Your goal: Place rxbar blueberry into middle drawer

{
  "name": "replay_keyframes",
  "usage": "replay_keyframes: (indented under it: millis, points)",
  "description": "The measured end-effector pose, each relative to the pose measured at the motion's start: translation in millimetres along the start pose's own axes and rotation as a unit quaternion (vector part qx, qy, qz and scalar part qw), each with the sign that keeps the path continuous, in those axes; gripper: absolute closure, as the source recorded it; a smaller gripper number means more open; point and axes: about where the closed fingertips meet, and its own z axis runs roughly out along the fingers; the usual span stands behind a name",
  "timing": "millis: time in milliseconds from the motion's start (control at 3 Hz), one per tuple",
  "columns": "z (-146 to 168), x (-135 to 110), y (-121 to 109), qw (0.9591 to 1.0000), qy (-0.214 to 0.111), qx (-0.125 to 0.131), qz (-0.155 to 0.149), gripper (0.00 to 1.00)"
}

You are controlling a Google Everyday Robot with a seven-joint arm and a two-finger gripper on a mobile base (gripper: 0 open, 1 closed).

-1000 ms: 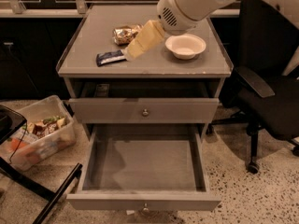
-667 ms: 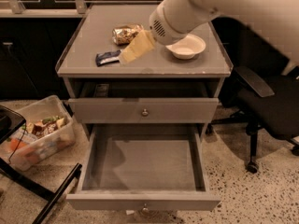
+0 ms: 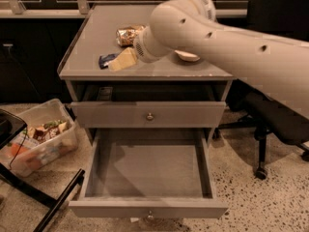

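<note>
The middle of the rxbar blueberry (image 3: 112, 58) on the grey cabinet top is the next place my gripper should go to and close on.
The rxbar blueberry (image 3: 106, 59), a dark blue wrapper, lies on the grey cabinet top (image 3: 96, 30) near its front left. My gripper (image 3: 121, 60), pale yellow fingers at the end of the white arm, is low above the cabinet top by the bar, blocking its right end from view. The middle drawer (image 3: 149, 178) is pulled fully out below, its grey floor bare, its knob (image 3: 150, 216) at the front. The knobbed drawer front above it (image 3: 149, 115) is partly open.
A crumpled gold-brown foil packet (image 3: 128, 35) lies behind the gripper. A white bowl (image 3: 187, 56) sits partly hidden under my arm. A clear bin of snacks (image 3: 41, 141) stands on the floor at left. An office chair (image 3: 270, 120) stands at right.
My arm has swung left and down across the cabinet top. The gripper has moved from beside the foil packet to the blue bar's right end.
</note>
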Motion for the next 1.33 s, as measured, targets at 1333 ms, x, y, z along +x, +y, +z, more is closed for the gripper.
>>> replay_keyframes:
  millis: [1333]
  points:
    - [125.4,-45.7,27.0,0.9984,-0.038,0.008,0.04,0.0]
